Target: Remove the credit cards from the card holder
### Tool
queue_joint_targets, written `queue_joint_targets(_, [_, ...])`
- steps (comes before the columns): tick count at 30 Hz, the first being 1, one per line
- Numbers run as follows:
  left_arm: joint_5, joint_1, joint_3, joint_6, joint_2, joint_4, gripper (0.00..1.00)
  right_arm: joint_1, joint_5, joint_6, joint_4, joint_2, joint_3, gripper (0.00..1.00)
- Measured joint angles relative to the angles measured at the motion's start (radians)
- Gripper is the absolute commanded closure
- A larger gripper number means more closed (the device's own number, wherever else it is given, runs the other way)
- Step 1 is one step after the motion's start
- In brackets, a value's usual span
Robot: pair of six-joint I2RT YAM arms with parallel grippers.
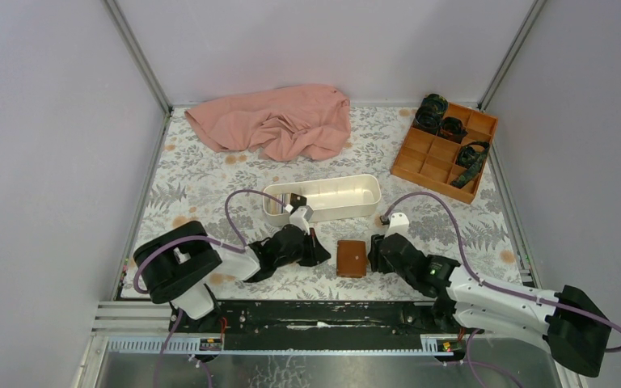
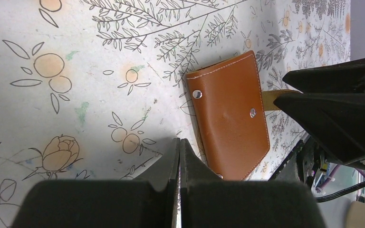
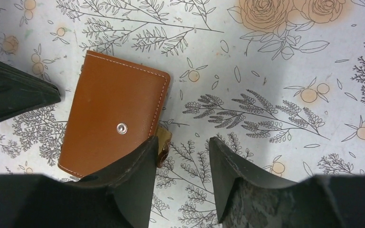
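Note:
The card holder's cover is lying closed with its snap tab loose against a finger, so I will use my right gripper to pinch the tab (image 3: 164, 141) and swing the cover open.
The card holder (image 1: 352, 257), a brown leather wallet, lies closed and flat on the flowered cloth between my two grippers. My left gripper (image 1: 320, 252) is shut with nothing in it, its tips (image 2: 179, 142) just left of the card holder (image 2: 230, 114). My right gripper (image 3: 184, 142) stands open at the card holder's (image 3: 114, 118) right edge. The small snap tab (image 3: 164, 142) lies against the inner side of its left finger, ungripped. No credit cards show at the card holder. Flat pieces (image 1: 281, 203) lie in the white tray's left end, too small to identify.
A long white tray (image 1: 348, 210) stands just behind the grippers. An orange compartmented box (image 1: 445, 149) holding dark items sits at the back right. A crumpled pink cloth (image 1: 279, 121) lies at the back. Metal frame posts and walls border the table.

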Motion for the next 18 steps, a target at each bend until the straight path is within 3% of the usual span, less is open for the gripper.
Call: queue_joint_targets(18, [0.0,0.0,-0.009,0.0,-0.001,0.012,1.0,-0.001,-0.002,-0.035,0.005,0.056,0.053,0.59])
